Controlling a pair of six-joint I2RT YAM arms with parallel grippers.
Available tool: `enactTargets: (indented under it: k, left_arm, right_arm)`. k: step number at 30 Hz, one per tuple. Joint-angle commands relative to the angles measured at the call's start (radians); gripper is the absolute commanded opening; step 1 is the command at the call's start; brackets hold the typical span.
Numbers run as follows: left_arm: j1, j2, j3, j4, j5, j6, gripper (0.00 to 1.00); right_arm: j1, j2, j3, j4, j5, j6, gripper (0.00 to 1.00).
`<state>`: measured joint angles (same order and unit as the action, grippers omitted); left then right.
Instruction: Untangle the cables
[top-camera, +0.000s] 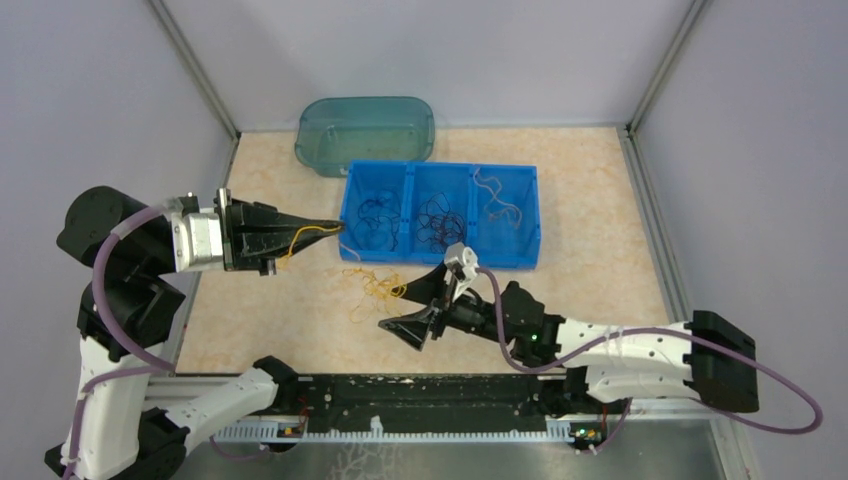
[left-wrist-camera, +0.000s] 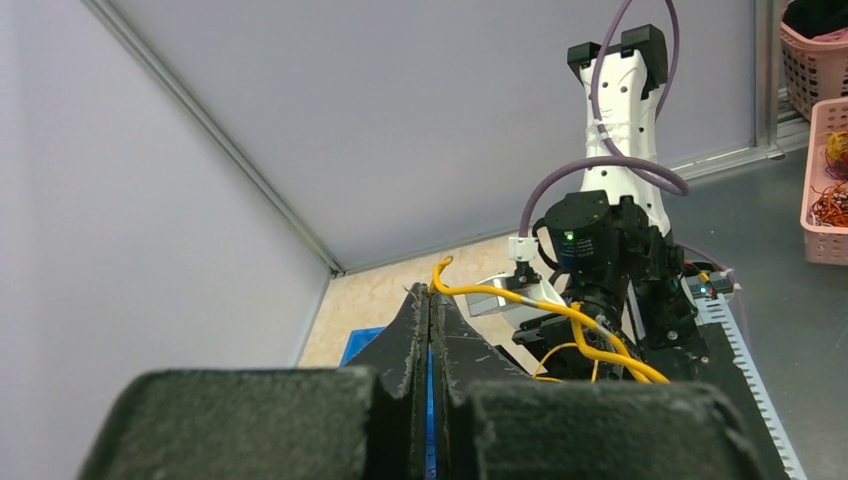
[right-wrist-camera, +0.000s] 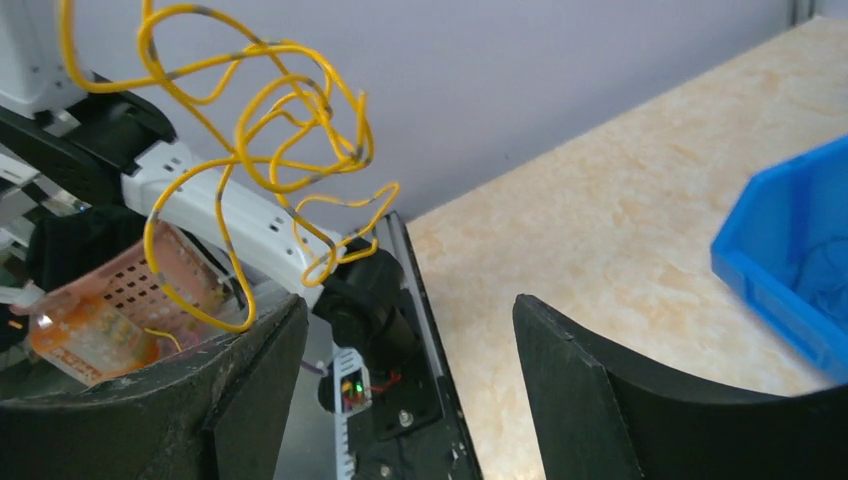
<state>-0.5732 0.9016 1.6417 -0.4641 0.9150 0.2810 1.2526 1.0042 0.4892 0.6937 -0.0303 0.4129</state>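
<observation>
The tangle of the yellow cable is hanging outside the open fingers of my right gripper, so that gripper should move toward the tangle and grip its small lower loop (right-wrist-camera: 374, 238).
My left gripper (top-camera: 338, 226) is shut on one end of a yellow cable (top-camera: 305, 236), raised above the table left of the blue bin. In the left wrist view the jaws (left-wrist-camera: 432, 292) pinch that cable (left-wrist-camera: 500, 295), which trails off to the right. The rest of the yellow cable is a loose tangle (top-camera: 378, 287) in front of the bin. My right gripper (top-camera: 412, 296) stands open just right of the tangle. In the right wrist view the tangle (right-wrist-camera: 280, 130) hangs up left of the open gripper (right-wrist-camera: 405, 345), and one loop reaches the left finger's (right-wrist-camera: 250, 360) top edge.
A blue three-compartment bin (top-camera: 440, 258) holds blue cables (top-camera: 375, 218) on the left, black cables (top-camera: 440, 215) in the middle and pale orange ones (top-camera: 495, 205) on the right. A teal see-through tub (top-camera: 365, 130) sits behind it. Grey walls close in the table.
</observation>
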Motion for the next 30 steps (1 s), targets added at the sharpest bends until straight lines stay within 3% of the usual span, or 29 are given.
enactTargets:
  k: [1, 5, 10, 15, 23, 30]
  left_arm:
    - [0.001, -0.002, 0.021, 0.027, -0.015, 0.016, 0.0]
    - [0.001, -0.005, 0.023, 0.023, -0.017, 0.02, 0.0]
    - [0.001, -0.007, 0.022, 0.022, -0.015, 0.022, 0.0]
    - [0.001, -0.007, 0.025, 0.031, -0.016, 0.017, 0.0]
    - [0.0, -0.002, 0.034, 0.034, -0.02, 0.026, 0.0]
    - [0.001, -0.005, 0.013, 0.071, -0.047, 0.029, 0.0]
  right_arm:
    - [0.038, 0.065, -0.004, 0.391, 0.037, 0.019, 0.75]
    - [0.054, 0.11, -0.035, 0.584, 0.087, 0.063, 0.73]
    - [0.059, 0.128, -0.017, 0.584, 0.132, 0.075, 0.66]
    - [0.06, 0.155, 0.033, 0.533, 0.143, 0.085, 0.52]
    - [0.083, 0.179, -0.021, 0.589, 0.133, 0.089, 0.79]
    - [0.149, 0.214, -0.037, 0.592, 0.228, -0.005, 0.83]
